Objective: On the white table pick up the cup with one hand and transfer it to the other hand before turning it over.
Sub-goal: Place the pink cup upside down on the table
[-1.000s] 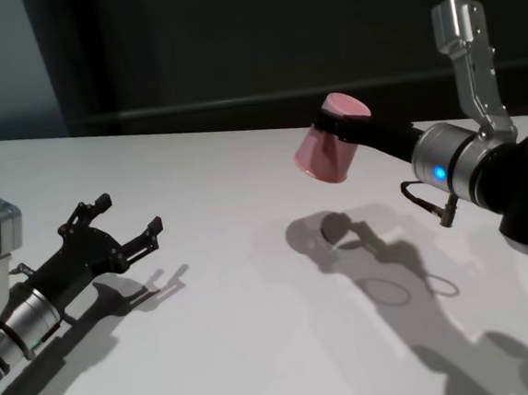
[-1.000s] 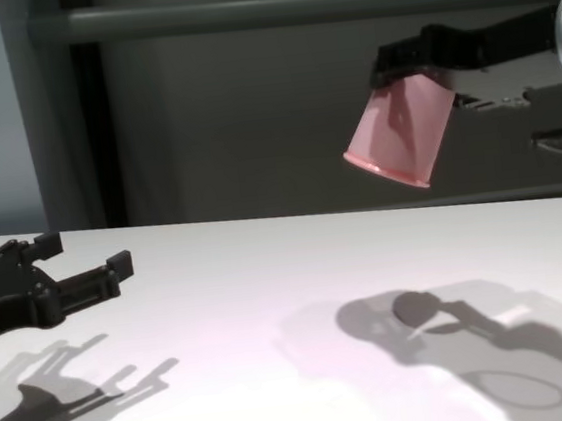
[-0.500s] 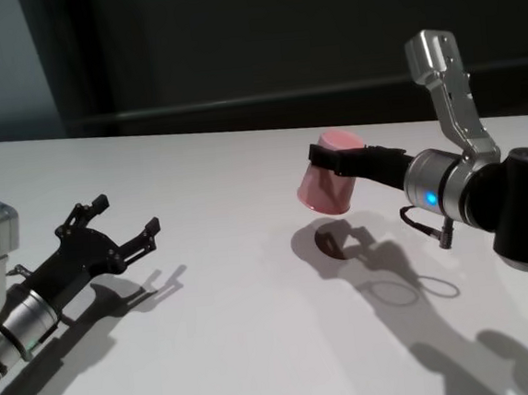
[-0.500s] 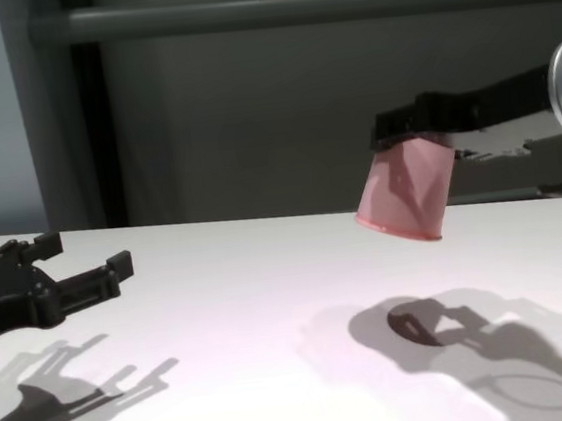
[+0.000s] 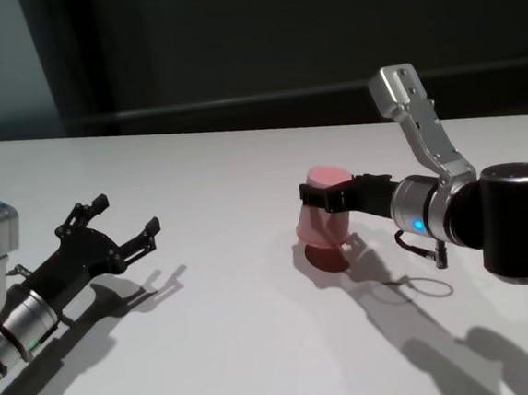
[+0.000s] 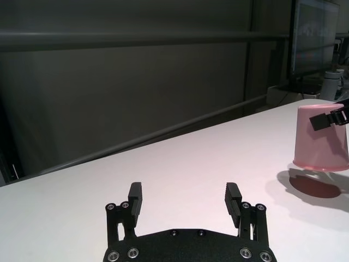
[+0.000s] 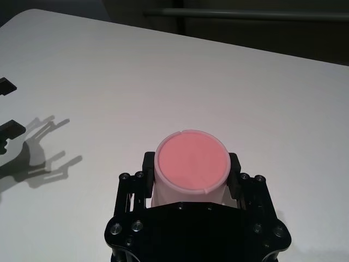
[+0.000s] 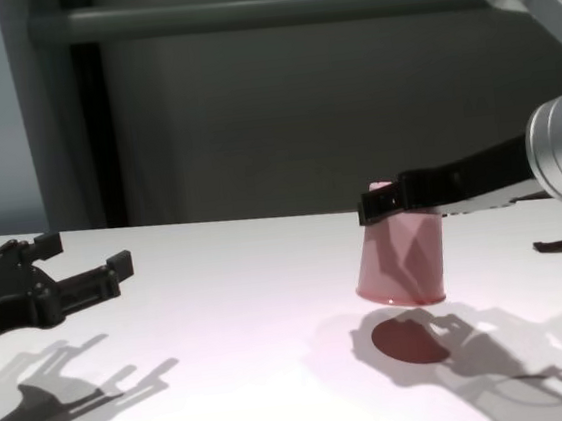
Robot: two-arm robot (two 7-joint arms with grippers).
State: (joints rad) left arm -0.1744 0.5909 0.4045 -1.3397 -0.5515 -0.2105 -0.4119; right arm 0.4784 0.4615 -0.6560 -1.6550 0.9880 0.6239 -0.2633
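My right gripper needs to let go of the pink cup on the white table at its shadow's edge (image 8: 382, 357) nearest my left gripper.
The pink cup (image 5: 324, 222) is upside down, base up and rim down, hanging just above the white table (image 5: 239, 338) over its own dark shadow. My right gripper (image 5: 324, 195) is shut on the cup's upper wall, one finger on each side, as the right wrist view shows with the cup (image 7: 191, 161) between the fingers (image 7: 147, 166). The chest view has the cup (image 8: 402, 263) right of centre. My left gripper (image 5: 129, 214) lies low over the table at the left, open and empty, well apart from the cup (image 6: 320, 139).
A dark wall with a horizontal rail (image 8: 240, 12) runs behind the table's far edge. A thin cable loop (image 5: 426, 285) hangs from my right wrist near the tabletop. Bare table lies between the two grippers.
My right arm has come down and toward the left with the cup, from high in the air to just above the table, and the cup has straightened from its lean, still base-up. The left arm has not moved.
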